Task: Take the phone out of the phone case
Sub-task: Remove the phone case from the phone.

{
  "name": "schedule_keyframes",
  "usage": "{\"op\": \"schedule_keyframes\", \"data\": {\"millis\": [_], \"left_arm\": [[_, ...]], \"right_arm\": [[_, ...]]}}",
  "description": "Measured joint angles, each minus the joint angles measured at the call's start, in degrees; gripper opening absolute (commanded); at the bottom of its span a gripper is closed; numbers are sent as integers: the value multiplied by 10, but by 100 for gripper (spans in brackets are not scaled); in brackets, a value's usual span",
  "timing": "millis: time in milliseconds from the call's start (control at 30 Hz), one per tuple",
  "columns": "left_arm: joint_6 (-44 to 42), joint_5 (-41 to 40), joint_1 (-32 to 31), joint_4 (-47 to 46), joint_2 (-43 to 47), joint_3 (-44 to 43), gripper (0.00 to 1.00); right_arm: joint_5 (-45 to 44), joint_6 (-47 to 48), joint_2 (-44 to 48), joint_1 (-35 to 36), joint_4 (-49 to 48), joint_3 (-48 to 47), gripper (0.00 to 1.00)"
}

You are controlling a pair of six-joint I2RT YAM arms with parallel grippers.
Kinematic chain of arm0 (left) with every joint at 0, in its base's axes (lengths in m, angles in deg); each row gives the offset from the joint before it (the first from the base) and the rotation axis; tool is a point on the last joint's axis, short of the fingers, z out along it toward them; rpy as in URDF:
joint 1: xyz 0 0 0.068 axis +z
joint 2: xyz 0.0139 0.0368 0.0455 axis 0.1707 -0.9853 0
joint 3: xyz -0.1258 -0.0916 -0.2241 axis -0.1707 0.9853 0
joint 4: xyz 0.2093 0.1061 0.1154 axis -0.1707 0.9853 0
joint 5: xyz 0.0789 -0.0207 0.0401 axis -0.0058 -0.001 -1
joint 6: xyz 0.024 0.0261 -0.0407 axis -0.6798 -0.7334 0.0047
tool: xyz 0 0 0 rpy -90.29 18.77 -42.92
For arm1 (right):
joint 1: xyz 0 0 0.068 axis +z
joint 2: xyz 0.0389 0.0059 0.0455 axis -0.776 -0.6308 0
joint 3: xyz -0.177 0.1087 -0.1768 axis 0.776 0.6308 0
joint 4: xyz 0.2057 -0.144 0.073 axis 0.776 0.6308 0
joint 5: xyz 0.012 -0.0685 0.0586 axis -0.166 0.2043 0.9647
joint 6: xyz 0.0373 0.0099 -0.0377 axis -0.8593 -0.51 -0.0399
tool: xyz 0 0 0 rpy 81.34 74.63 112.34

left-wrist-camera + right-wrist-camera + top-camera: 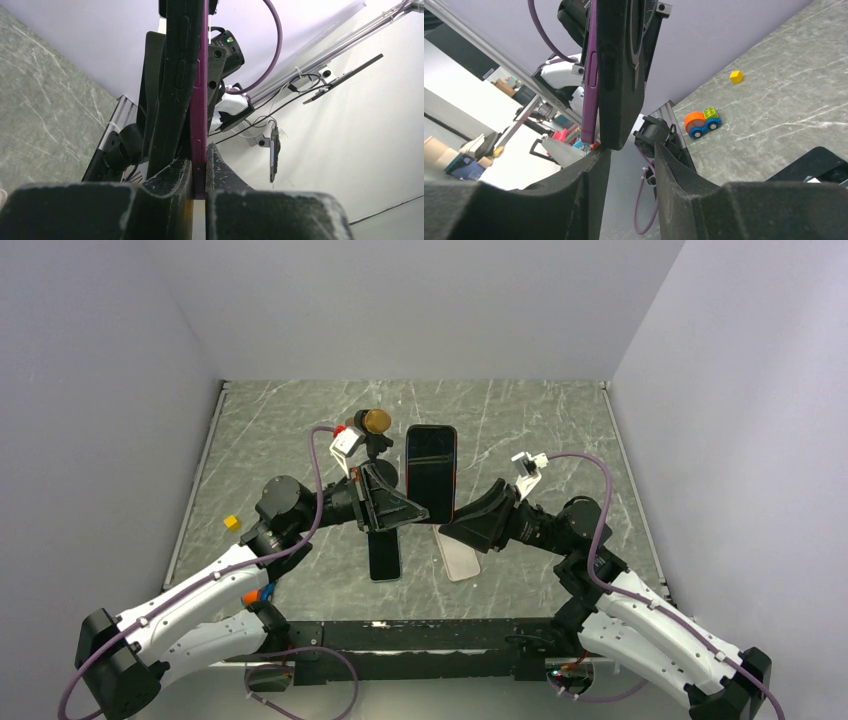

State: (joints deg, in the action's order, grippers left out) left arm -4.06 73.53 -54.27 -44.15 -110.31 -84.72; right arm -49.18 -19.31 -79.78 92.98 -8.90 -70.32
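I should let go of the phone, still held up above the table, with my left gripper on the table [353, 556], close beside the black slab, on the side of the yellow cube.
My left gripper [420, 508] holds the phone [430, 470] up above the table, screen towards the top camera. In the left wrist view its fingers [220, 172] are shut on the phone's purple edge [199, 115]. The black phone case [172, 75] lies along the phone's back and stands off it at this end, outside the pinch. My right gripper [447, 530] sits just below the phone's lower right corner. In the right wrist view it [631, 152] is open, with the case's end [620, 80] and the purple edge [590, 85] just above its fingertips and nothing between them.
A black slab [384, 555] and a pale one [458, 558] lie on the table under the arms. A gold-capped object [376, 421] stands behind the left gripper. A yellow cube [231, 522] and an orange and blue toy car [702, 122] sit at the left.
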Motion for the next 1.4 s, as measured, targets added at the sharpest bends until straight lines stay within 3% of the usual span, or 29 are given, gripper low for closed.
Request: {"op": "schedule_keyframes", "data": {"millis": [233,1067,1167,1300,1400], "left_arm": [[0,-1,0,-7,0,3,0],[-16,-15,-11,22,5,5,0],[-27,-10,-14,31,0,5,0],[-44,6,-21,52,-15,0,0],[-59,14,-29,68,-30,-20,0]], "right_arm": [[-5,1,-2,0,-2,0,35],[-93,-29,-17,0,-90,21,35],[-82,-33,-41,-1,-112,21,27],[-62,-40,-68,-1,-132,21,2],[-68,-34,-63,-3,-126,21,0]]}}
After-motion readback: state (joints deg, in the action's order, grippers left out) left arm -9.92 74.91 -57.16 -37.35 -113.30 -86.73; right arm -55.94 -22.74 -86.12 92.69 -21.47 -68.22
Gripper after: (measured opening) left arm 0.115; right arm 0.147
